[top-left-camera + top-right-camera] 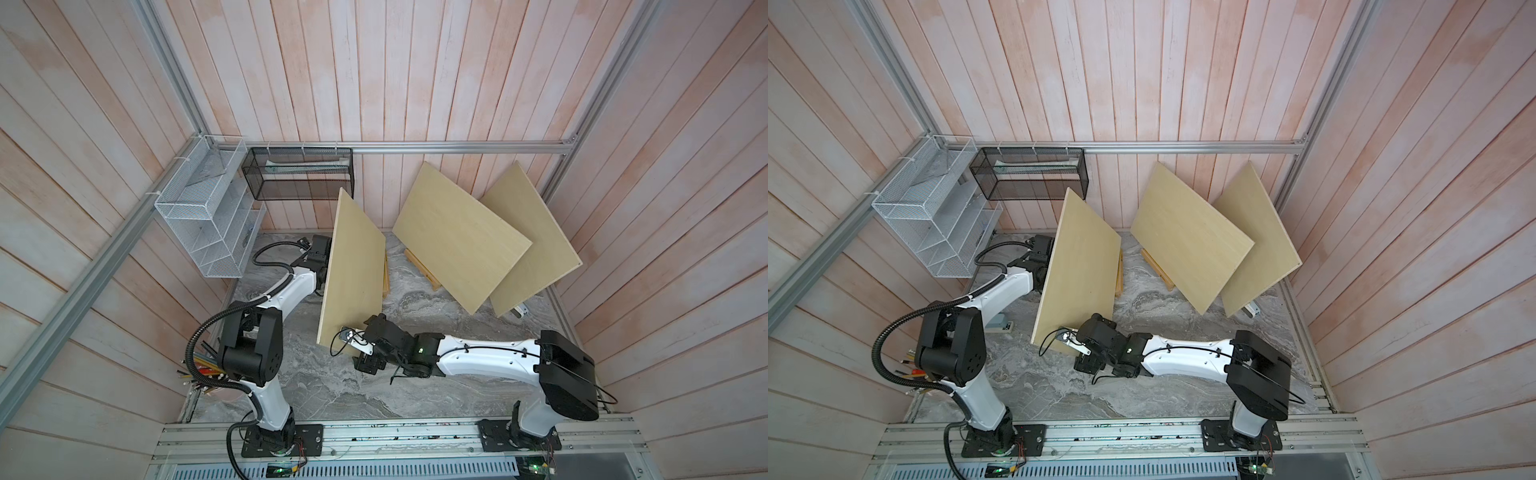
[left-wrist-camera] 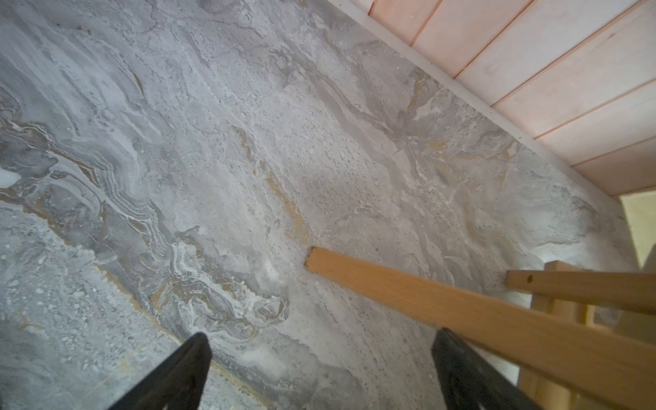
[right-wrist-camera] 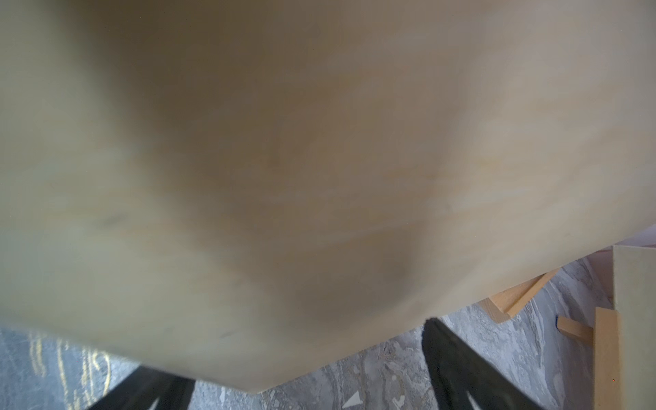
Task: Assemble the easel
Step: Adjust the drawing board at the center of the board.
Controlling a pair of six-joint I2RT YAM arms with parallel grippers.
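Next, I close my right gripper on the near edge (image 1: pixel 340 346) (image 3: pixel 150 365) of the plywood board that is hiding my left gripper.
Three pale plywood boards stand tilted on the marble table in both top views: left (image 1: pixel 353 270), middle (image 1: pixel 461 237), right (image 1: pixel 536 241). Wooden easel slats (image 1: pixel 422 268) (image 1: pixel 385 278) peek out from under them. My left gripper (image 2: pixel 321 355) is hidden behind the left board in the top views. In its wrist view it is open over bare marble, with an easel leg (image 2: pixel 426 301) beside one finger (image 2: pixel 458 369). My right gripper (image 3: pixel 305 369) is open at the left board's (image 3: pixel 284 159) near lower corner, which hangs over the gap between its fingers.
A white wire rack (image 1: pixel 208 216) and a black mesh basket (image 1: pixel 299 174) hang on the back-left walls. A cup of pencils (image 1: pixel 203 374) sits behind the left arm's base. A small white object (image 1: pixel 519 311) lies under the right board. Walls close in on three sides.
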